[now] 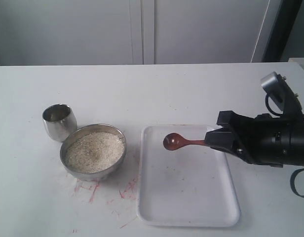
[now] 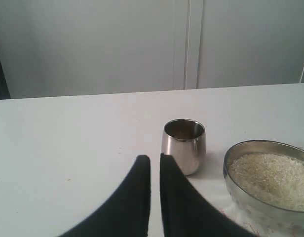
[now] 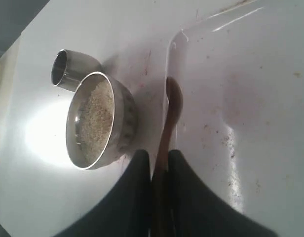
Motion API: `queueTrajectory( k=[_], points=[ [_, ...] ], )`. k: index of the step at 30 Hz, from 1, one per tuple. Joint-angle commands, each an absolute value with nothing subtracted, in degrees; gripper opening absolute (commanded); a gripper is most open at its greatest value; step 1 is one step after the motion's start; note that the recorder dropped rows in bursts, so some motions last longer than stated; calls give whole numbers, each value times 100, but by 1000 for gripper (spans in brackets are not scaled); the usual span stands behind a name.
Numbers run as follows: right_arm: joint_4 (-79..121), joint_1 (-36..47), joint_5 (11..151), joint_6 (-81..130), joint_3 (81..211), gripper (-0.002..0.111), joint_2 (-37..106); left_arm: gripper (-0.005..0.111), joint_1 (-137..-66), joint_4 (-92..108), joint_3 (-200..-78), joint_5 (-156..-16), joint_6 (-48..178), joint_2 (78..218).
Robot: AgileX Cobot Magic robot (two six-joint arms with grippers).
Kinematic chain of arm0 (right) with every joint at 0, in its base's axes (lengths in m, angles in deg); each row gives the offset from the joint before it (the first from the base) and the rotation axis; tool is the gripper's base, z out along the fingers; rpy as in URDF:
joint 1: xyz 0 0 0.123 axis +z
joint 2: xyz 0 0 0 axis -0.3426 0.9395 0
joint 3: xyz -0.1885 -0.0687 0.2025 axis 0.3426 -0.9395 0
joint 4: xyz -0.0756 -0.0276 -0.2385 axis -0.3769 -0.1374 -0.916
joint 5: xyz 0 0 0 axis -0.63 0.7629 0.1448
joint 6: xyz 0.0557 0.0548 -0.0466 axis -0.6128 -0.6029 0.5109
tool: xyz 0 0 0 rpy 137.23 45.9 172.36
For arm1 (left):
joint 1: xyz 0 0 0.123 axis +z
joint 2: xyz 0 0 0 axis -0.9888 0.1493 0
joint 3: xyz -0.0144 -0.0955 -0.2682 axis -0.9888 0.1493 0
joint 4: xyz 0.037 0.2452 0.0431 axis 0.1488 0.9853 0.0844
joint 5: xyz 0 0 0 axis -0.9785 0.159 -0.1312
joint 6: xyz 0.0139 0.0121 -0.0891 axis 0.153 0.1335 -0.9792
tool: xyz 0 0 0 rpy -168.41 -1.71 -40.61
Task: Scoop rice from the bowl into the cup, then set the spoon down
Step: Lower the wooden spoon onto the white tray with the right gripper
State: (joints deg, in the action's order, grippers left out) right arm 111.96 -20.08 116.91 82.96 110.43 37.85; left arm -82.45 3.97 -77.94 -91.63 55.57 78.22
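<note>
Next, I let go of the wooden spoon with my right gripper inside the white tray (image 1: 168,173) (image 3: 199,153), toward the side of the wide steel bowl.
The wide steel bowl (image 1: 93,150) (image 2: 268,180) (image 3: 100,121) sits left of centre, filled with off-white rice (image 1: 95,151) (image 2: 270,177) (image 3: 96,118). Just behind it on its left stands the small steel cup (image 1: 59,121) (image 2: 184,145) (image 3: 70,69). My right gripper (image 1: 216,140) (image 3: 159,158) is shut on the handle of the reddish-brown wooden spoon (image 1: 177,142) (image 3: 171,111), whose oval bowl hovers over the upper left of the white tray (image 1: 186,197) (image 3: 250,98). My left gripper (image 2: 155,159) is out of the exterior view; its fingers stand nearly together with nothing between them, short of the cup.
Red scribble marks (image 1: 110,190) stain the white table in front of the bowl. A white cabinet wall (image 1: 142,29) runs behind the table. The right arm's black body (image 1: 270,140) lies over the table's right side.
</note>
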Motion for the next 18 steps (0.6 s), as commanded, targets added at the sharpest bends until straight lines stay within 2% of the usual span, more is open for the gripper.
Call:
queueTrajectory(
  k=[1,18],
  points=[
    [11460,-2063,11556,8224,10980,0,3793,14,-8273,374,-7814,-9190,5548,7798],
    [11934,-2063,11323,8194,10980,0,3857,14,-8273,374,-7814,-9190,5548,7798]
  ],
)
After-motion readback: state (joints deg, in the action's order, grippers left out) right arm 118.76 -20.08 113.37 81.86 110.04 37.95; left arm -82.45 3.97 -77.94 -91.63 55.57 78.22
